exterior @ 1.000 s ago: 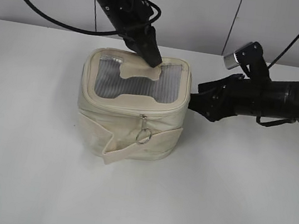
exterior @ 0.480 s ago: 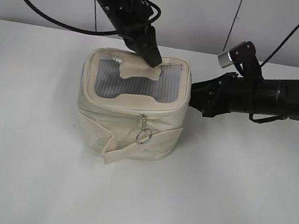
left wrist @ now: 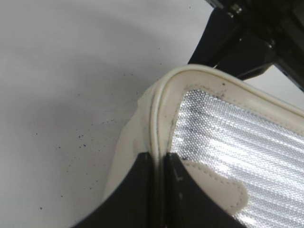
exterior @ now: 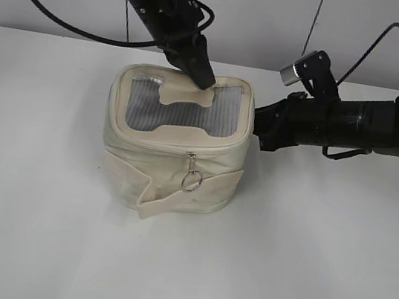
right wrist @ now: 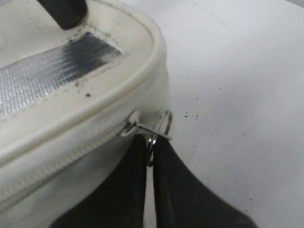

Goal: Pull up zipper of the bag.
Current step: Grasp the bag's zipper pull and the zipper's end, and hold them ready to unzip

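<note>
The robot's right gripper pinches only the ring pull's lower edge, so it should open and take the slanted ring pull (right wrist: 164,125) deeper before it draws the slider along the track.
The cream-white bag (exterior: 176,153) stands on the table, its grey mesh lid with the bone-shaped patch (exterior: 185,95) facing up. The zipper track (exterior: 162,146) runs under the lid rim; one silver slider with a ring pull (exterior: 191,181) hangs at the front. My left gripper (exterior: 201,76) is shut on the lid's rear rim (left wrist: 159,137). My right gripper (exterior: 256,132) is at the bag's right side, shut on the ring pull (right wrist: 151,141) of the second slider (right wrist: 132,122). The track (right wrist: 61,161) runs left from that slider.
The white table (exterior: 302,270) spreads all round the bag. A grey wall (exterior: 279,18) stands behind. Black cables hang from both arms. Small dark specks lie on the table beside the bag (right wrist: 190,114).
My right arm has moved left and toward the back along the bag's right side, and closed on the ring pull. The left arm and the bag have stayed in place.
</note>
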Controlling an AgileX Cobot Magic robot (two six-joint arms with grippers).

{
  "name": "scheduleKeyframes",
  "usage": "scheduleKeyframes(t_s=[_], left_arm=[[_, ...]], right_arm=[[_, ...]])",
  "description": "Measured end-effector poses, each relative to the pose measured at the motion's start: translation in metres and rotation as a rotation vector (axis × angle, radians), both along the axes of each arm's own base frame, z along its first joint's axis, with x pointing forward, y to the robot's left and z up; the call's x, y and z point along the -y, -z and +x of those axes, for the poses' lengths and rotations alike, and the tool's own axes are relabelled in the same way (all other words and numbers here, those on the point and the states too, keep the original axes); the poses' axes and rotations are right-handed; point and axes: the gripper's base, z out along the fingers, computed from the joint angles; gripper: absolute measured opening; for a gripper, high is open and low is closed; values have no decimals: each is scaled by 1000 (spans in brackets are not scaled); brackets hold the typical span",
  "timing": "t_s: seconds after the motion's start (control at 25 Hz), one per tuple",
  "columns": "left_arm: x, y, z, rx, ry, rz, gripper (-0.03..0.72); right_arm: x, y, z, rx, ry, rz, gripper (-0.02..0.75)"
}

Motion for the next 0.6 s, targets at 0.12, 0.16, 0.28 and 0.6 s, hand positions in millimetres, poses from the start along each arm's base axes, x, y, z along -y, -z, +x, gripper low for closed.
scheduleKeyframes(t_s=[0.12,0.16,0.28,0.6], left_arm=[[0,0,0,0,0,1,47],[0,0,0,0,-1,1,46],[0,0,0,1,-1,0,46],[0,0,0,-1,-2,1,46]], right_arm=[[0,0,0,-19,20,7,22],[1,0,0,-29,29,11,22],[1,1,1,-62,56,21,42],[5,6,-1,-114,77,-23,357]])
